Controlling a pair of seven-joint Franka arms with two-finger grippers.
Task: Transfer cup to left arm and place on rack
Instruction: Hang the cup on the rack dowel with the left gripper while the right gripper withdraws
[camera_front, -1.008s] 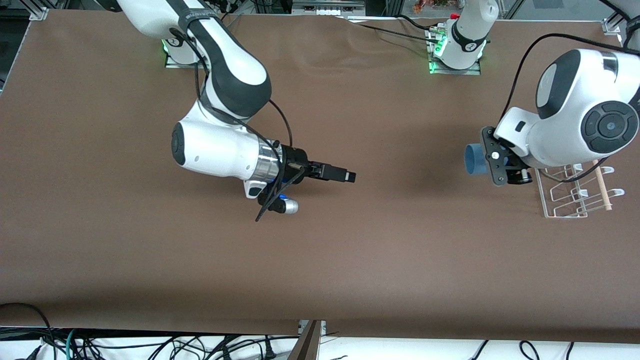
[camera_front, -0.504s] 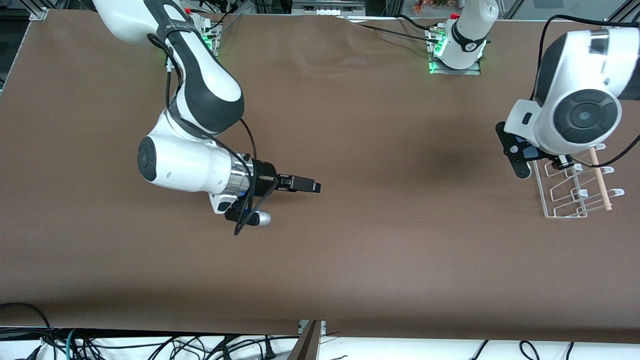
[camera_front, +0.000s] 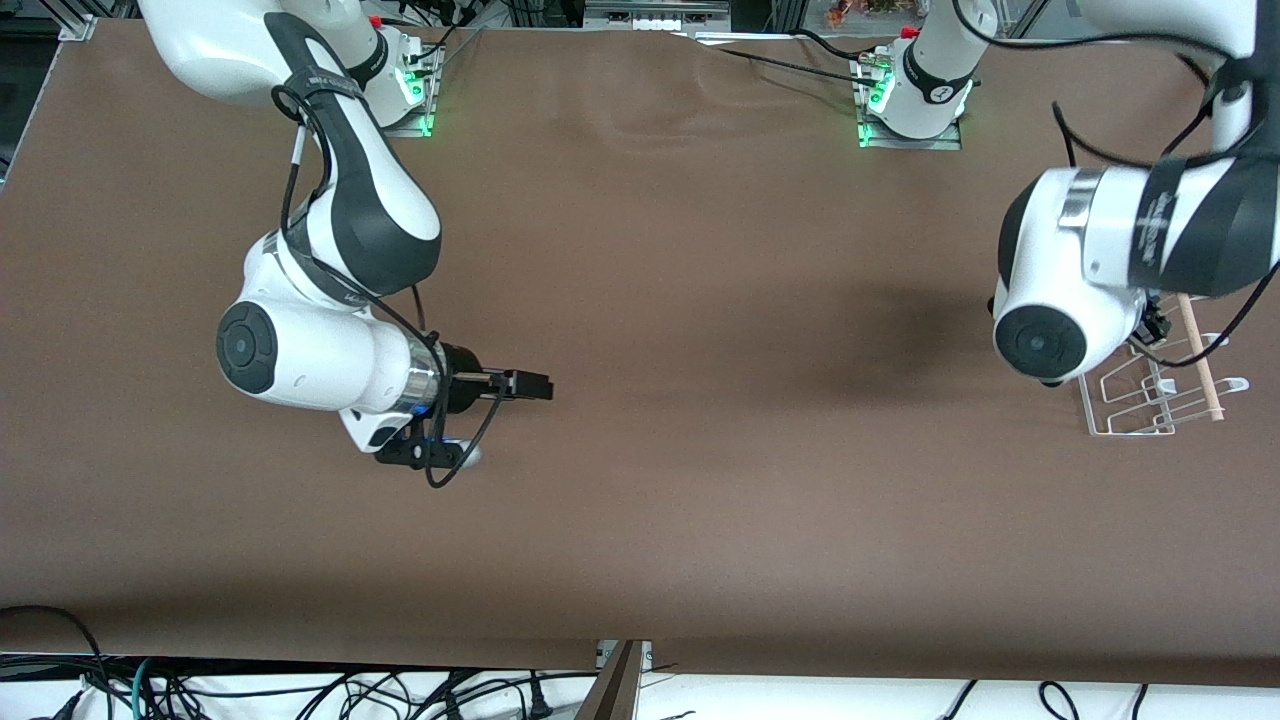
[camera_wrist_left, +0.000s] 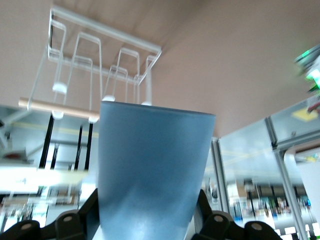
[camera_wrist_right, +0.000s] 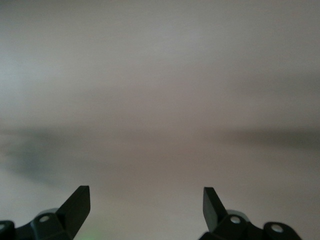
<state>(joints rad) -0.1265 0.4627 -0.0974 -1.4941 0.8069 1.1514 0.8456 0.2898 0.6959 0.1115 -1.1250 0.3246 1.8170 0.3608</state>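
Note:
Next, my left gripper lets go of the light-blue cup over the middle prong of the white wire rack (camera_front: 1149, 335) (camera_wrist_left: 82, 75).
The light-blue cup (camera_wrist_left: 152, 170) fills the left wrist view, and my left gripper (camera_wrist_left: 148, 212) is shut on it, one black finger on each side. The white wire rack (camera_wrist_left: 100, 55) with its wooden rod (camera_wrist_left: 55, 107) lies just past the cup's rim. In the front view the rack (camera_front: 1150, 405) stands at the left arm's end of the table. The left arm's white wrist (camera_front: 1060, 300) hangs over it and hides the cup and the left gripper. My right gripper (camera_front: 530, 385) is open and empty over bare table, as the right wrist view (camera_wrist_right: 145, 200) also shows.
The brown table (camera_front: 700, 480) is bare between the two arms. The arm bases (camera_front: 910, 100) with green lights stand along the edge farthest from the front camera. A black cable (camera_front: 1110, 150) loops above the left arm's wrist. Loose cables (camera_front: 300, 690) lie below the table's near edge.
The left arm has swung the cup over the rack and its wrist has turned, now hiding the cup in the front view. The right arm has drawn back toward its own end of the table.

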